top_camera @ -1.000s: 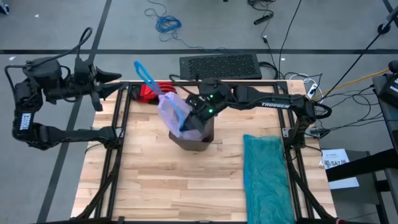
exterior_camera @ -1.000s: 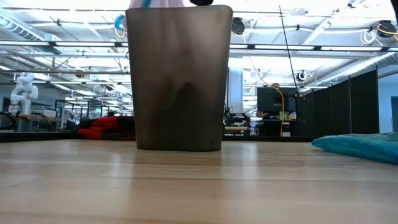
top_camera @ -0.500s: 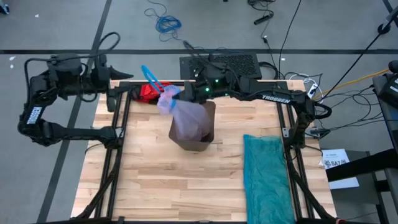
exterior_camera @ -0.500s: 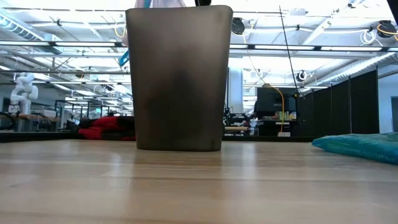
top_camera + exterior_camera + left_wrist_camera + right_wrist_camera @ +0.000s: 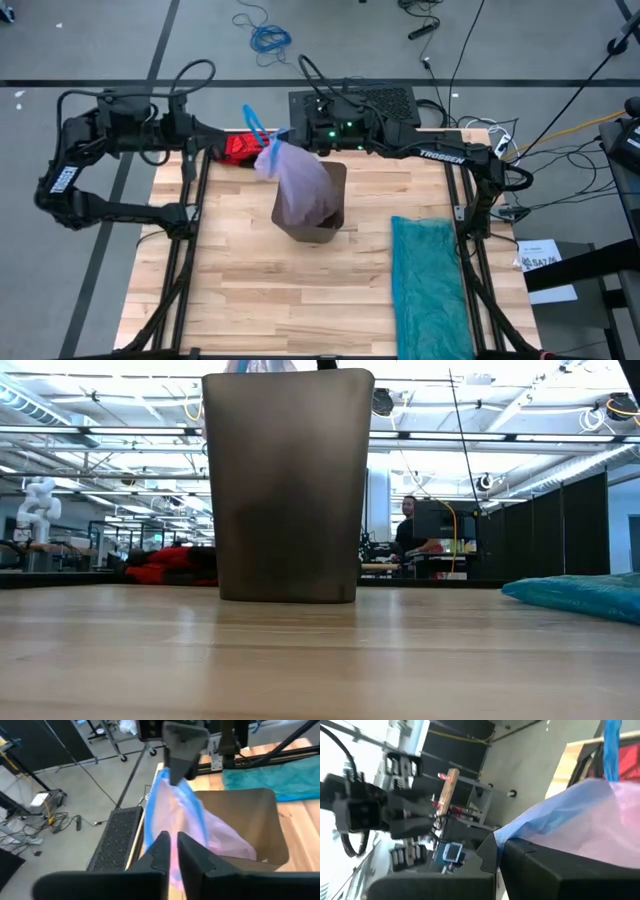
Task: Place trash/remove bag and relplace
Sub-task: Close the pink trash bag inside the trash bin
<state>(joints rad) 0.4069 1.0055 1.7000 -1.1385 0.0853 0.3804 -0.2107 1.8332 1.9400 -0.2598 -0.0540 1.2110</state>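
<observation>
The bag's blue hem hangs narrow from my right gripper, beyond the fingers of my left gripper. My left gripper needs to open and pinch the hem's free side (image 5: 198, 814).
A dark brown bin (image 5: 328, 218) (image 5: 288, 485) stands upright on the wooden table. The pale lilac-pink bag (image 5: 298, 185) (image 5: 200, 827) rises out of it, slanting toward the far left. A blue drawstring loop (image 5: 254, 122) sticks up from its gathered top. My left gripper (image 5: 248, 141) (image 5: 173, 847) comes from the left and is shut on nothing, still short of that top. My right gripper (image 5: 290, 136) (image 5: 499, 842) comes from the right and is shut on it. The trash is hidden. My left gripper holds nothing, its two fingers shut just short of the bag's gathered top, coming about level from the table's left. The bag slopes away from the fingers down into the bin. My right gripper pinches the blue hem of the bag's top (image 5: 522, 831) between its two fingers, coming about level from the table's right. The bag's top is lifted above the bin's rim (image 5: 235, 795) while its lower part sits inside the bin.
A red glove (image 5: 236, 148) lies at the far left behind the bag. A teal-green plastic bag (image 5: 430, 275) (image 5: 580, 598) lies along the right side. A black mat (image 5: 355, 103) sits past the far edge. A person (image 5: 408, 525) is in the room beyond.
My left gripper has travelled toward the table's right and is nearing the bag's top, which is not yet between its fingers. My right gripper has rolled and moved up and toward the far edge with the bag's top. The bag has been drawn up and stretched, its bottom staying in the bin.
</observation>
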